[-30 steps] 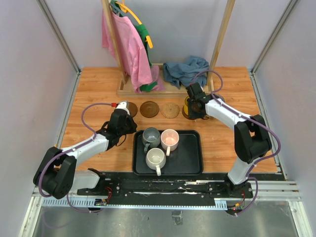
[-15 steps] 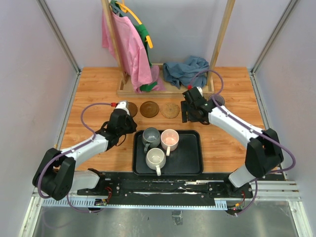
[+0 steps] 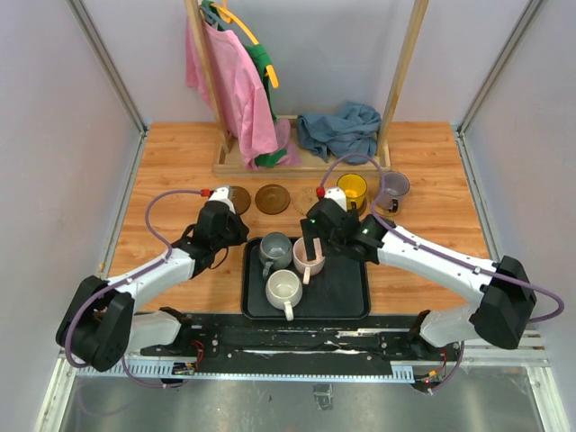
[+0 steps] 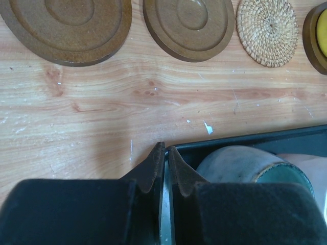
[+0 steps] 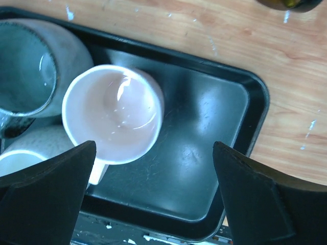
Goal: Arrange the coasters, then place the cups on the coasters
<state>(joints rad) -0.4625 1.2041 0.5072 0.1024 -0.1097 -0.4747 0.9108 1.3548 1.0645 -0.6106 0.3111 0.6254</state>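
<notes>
My right gripper is to move next to the pale pink cup's handle (image 3: 306, 275) (image 5: 97, 172), which is beside the white cup, and it will close there.
My left gripper (image 4: 164, 148) (image 3: 230, 230) is shut and empty above the back left corner of the black tray (image 4: 255, 139) (image 3: 346, 301). My right gripper (image 5: 153, 148) (image 3: 311, 241) hangs open over the tray, just above the pale pink cup (image 5: 112, 112) (image 3: 306, 263). The dark grey cup (image 5: 30, 66) (image 3: 274, 248) and the white cup (image 3: 284, 290) also stand in the tray. Two dark brown coasters (image 4: 66, 25) (image 4: 189, 25) and a tan woven coaster (image 4: 266, 30) lie bare in a row. The yellow cup (image 3: 352, 190) and the lavender-grey cup (image 3: 393, 186) each stand on a coaster at the back right.
A wooden clothes rack (image 3: 261, 164) with a pink garment (image 3: 236, 90) stands at the back, and a blue cloth (image 3: 340, 129) lies on its base. The right arm's elbow is far out to the tray's right, at the table's front right corner.
The right gripper let go of the yellow cup, opened wide and swung left and nearer, to above the pink cup in the tray. The left arm has not moved.
</notes>
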